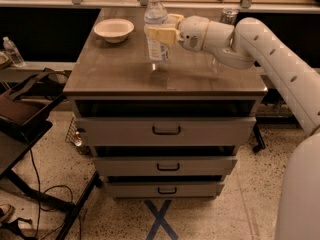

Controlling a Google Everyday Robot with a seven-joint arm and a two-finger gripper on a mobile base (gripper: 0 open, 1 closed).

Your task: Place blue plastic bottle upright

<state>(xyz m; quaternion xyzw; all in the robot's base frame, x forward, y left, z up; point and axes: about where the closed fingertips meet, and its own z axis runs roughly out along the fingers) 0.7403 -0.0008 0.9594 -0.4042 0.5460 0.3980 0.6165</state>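
My gripper will set the plastic bottle free upright on the brown table top (157, 67), closer to the front edge than the white bowl is.
The plastic bottle (156, 28) is clear and ribbed, with a white cap and a pale label. It is held upright at or just above the brown table top (120, 74). My gripper (161, 32) reaches in from the right at label height. Its pale fingers (159, 35) sit on either side of the bottle's body, closed against it. The bottle's base is at or just above the table surface; I cannot tell which.
A white bowl (114, 30) sits at the table's back left. A silver can (228, 15) stands at the back right, behind my arm. A small clear bottle (12, 52) stands on a shelf far left. Drawers are below the top; a black stand and cables are at left.
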